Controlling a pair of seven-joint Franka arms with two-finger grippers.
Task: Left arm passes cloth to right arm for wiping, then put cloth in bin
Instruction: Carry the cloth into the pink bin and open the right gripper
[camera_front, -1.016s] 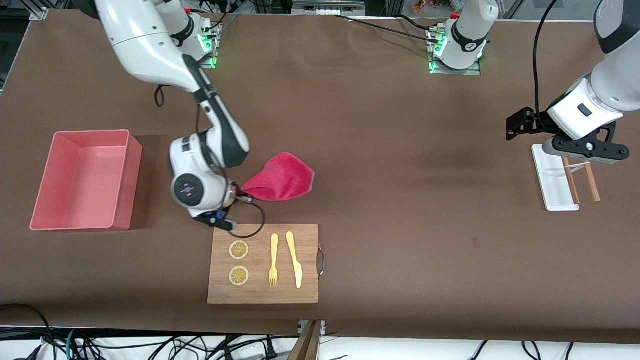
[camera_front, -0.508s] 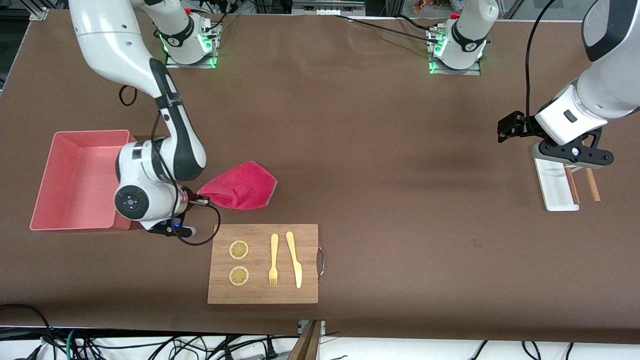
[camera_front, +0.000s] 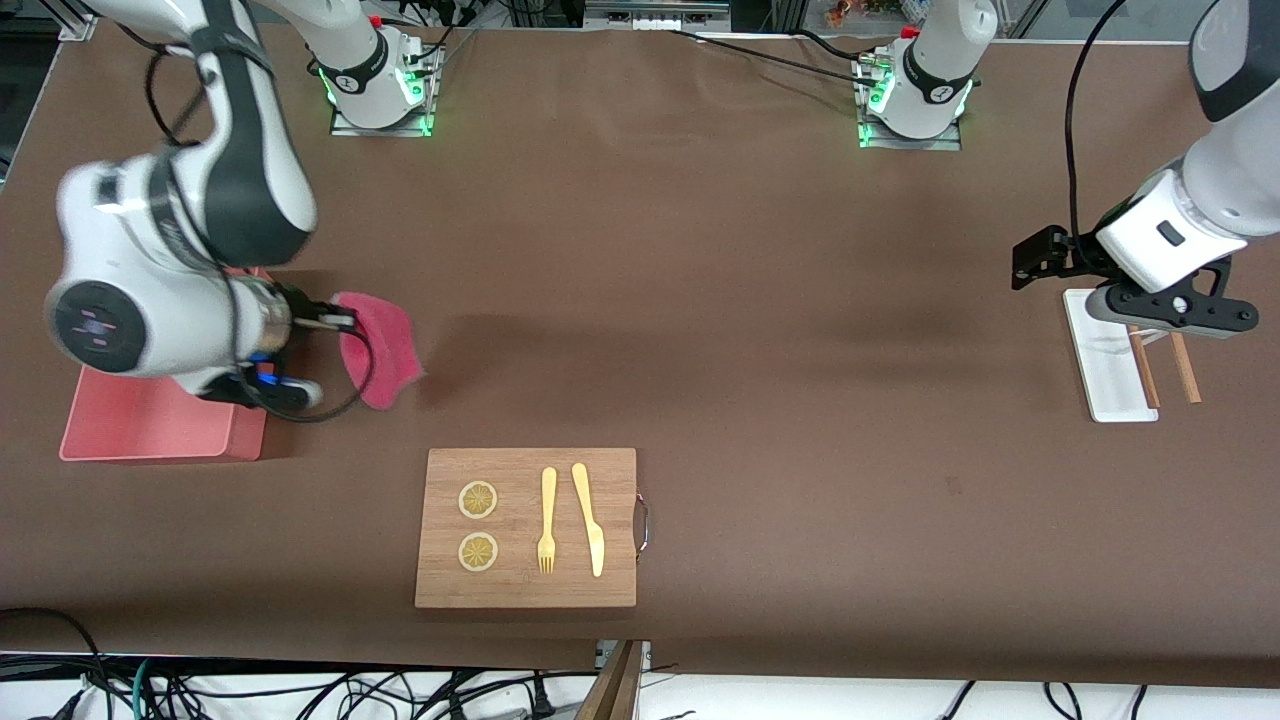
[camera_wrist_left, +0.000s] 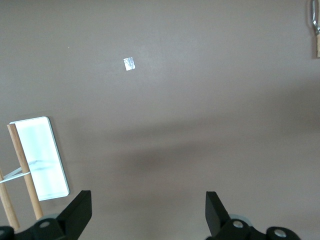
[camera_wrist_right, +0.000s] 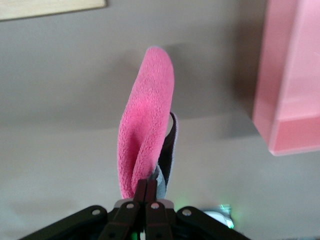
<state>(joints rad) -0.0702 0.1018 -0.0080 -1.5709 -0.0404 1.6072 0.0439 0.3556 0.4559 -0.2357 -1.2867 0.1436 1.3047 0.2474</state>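
The robot's right gripper will release the magenta-red cloth near the middle of the pink bin's bottom (camera_front: 204, 354).
My right gripper (camera_front: 335, 322) is shut on the magenta-red cloth (camera_front: 378, 345) and holds it in the air just beside the pink bin (camera_front: 150, 425), whose top is mostly hidden by the right arm. In the right wrist view the cloth (camera_wrist_right: 145, 125) hangs folded from the closed fingertips (camera_wrist_right: 146, 192), with its grey loop showing, and the bin's wall (camera_wrist_right: 290, 75) stands close by. My left gripper (camera_front: 1035, 260) is open and empty, up over the table beside the white board; its fingers (camera_wrist_left: 80, 212) stand wide apart over bare table.
A wooden board (camera_front: 527, 527) with two lemon slices, a fork and a knife lies near the front camera. A small white board (camera_front: 1100, 360) with wooden legs joined by a white brace (camera_front: 1185, 365) lies at the left arm's end, also in the left wrist view (camera_wrist_left: 42, 155).
My right arm has swung with the cloth from beside the wooden board toward the bin, and risen. The left gripper has shifted slightly near the white board.
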